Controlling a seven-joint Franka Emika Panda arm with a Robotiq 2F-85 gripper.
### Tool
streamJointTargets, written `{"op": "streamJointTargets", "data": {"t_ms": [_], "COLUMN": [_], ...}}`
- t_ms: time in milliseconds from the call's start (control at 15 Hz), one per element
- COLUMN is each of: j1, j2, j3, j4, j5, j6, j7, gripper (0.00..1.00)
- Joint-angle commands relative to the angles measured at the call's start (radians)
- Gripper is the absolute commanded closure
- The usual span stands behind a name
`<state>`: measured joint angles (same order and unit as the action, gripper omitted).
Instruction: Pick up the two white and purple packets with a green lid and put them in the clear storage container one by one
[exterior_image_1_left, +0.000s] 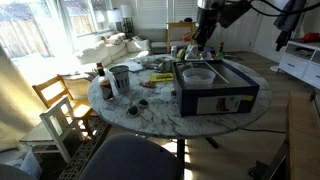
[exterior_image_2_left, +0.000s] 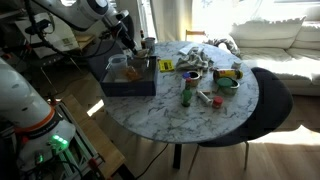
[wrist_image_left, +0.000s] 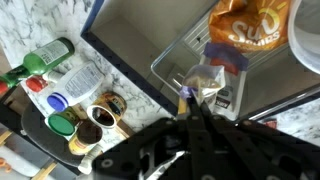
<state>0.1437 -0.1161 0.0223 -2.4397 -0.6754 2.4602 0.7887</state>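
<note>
Next, my gripper lets go of the white and purple packet in the clear storage container (exterior_image_1_left: 194, 65) (wrist_image_left: 224, 80), next to the orange snack bag.
In the wrist view my gripper (wrist_image_left: 190, 102) is shut on a white and purple packet (wrist_image_left: 205, 80), which it holds by one end. The packet hangs over the near corner of the clear storage container (wrist_image_left: 165, 62). The container sits inside an open dark box and holds an orange snack bag (wrist_image_left: 245, 25). In both exterior views the gripper (exterior_image_1_left: 205, 42) (exterior_image_2_left: 133, 50) is just above the container (exterior_image_1_left: 197, 73) (exterior_image_2_left: 124, 68). A white plastic bottle lies on the marble table beside the box, with green and blue caps next to it.
The dark box (exterior_image_1_left: 215, 97) (exterior_image_2_left: 130, 82) stands on a round marble table (exterior_image_1_left: 150, 110) (exterior_image_2_left: 200, 115). Jars and bottles (wrist_image_left: 100, 118) (exterior_image_2_left: 187, 92) and a metal can (exterior_image_1_left: 119, 78) crowd the table beside it. Chairs (exterior_image_1_left: 60, 105) stand around.
</note>
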Motion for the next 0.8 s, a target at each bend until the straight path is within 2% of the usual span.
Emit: {"op": "streamJointTargets", "data": {"t_ms": [0, 200, 400, 667, 733], "j1": [-0.072, -0.089, -0.085, -0.082, -0.081], "j2": [0.0, 0.034, 0.053, 0.071, 0.076], "j3": [0.023, 0.023, 0.024, 0.027, 0.027], "j4": [-0.024, -0.012, -0.013, -0.007, -0.005], "j5": [-0.064, -0.052, -0.012, -0.011, -0.008], "j6": [0.088, 0.114, 0.11, 0.094, 0.088], "j7": [0.016, -0.013, -0.055, -0.077, -0.083], "gripper": [0.99, 0.99, 0.99, 0.99, 0.73]}}
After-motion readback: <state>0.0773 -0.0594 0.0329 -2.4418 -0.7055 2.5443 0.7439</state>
